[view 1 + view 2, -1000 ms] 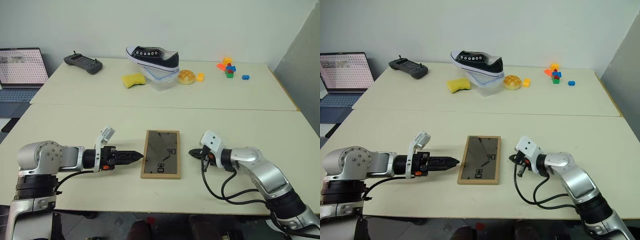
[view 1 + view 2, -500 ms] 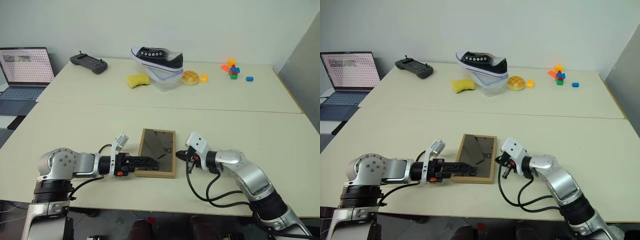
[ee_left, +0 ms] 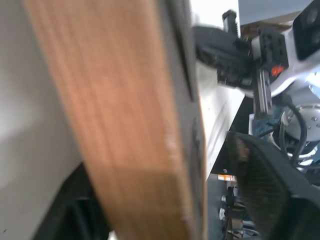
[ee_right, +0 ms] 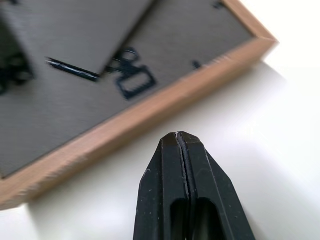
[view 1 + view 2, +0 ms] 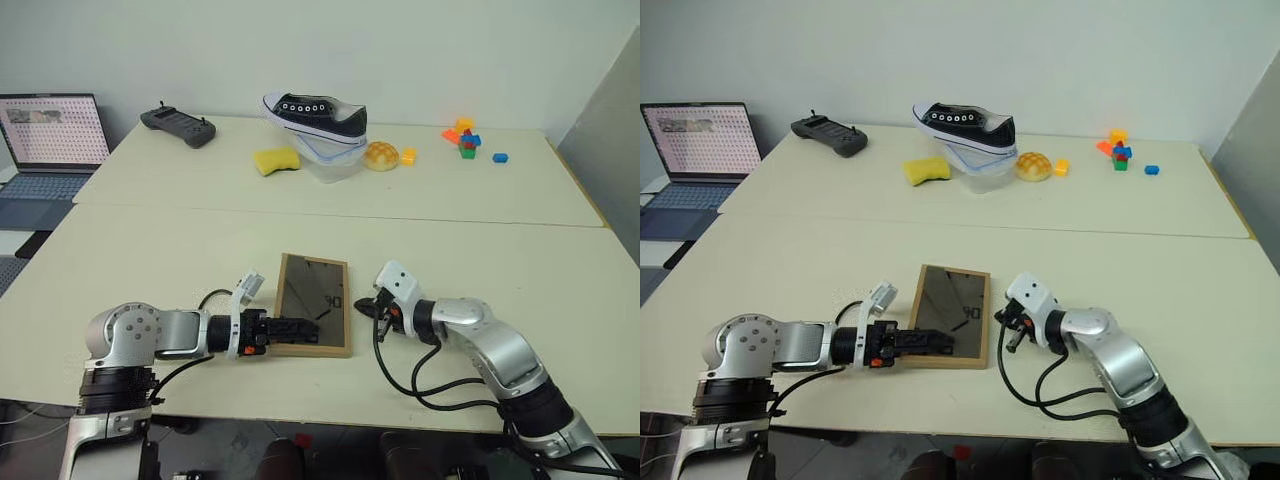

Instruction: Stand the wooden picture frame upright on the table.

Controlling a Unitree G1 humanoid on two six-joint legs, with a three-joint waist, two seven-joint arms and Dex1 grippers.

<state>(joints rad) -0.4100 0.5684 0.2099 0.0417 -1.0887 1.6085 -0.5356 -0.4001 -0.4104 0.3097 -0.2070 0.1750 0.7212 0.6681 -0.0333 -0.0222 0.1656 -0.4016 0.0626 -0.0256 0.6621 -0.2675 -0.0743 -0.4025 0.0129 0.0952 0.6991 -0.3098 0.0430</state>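
Observation:
The stand leg lies folded on the picture frame's back; my right gripper should swing it out, then open and take the wooden border (image 5: 347, 290) beside it.
The wooden picture frame (image 5: 315, 300) lies flat on the cream table (image 5: 180, 250) near its front edge, dark back up. My left gripper (image 5: 300, 328) reaches in from the left at the frame's near left corner. Its jaws stand open astride the wooden border (image 3: 125, 125), with one finger (image 3: 265, 185) over the frame's backing and a gap still showing there. My right gripper (image 5: 368, 309) is shut and empty. Its tip (image 4: 177, 142) rests just short of the frame's right edge (image 4: 150, 115), not touching it.
On the back table stand a black shoe (image 5: 313, 110) on a clear container (image 5: 330, 162), a yellow sponge (image 5: 272, 159), a bun (image 5: 380, 154), coloured bricks (image 5: 465, 138) and a dark controller (image 5: 178, 123). A laptop (image 5: 50, 135) sits far left.
The view has shifted. My left gripper slid right from beside the frame onto its near left corner, and its jaws have narrowed. My right gripper edged closer to the frame's right edge.

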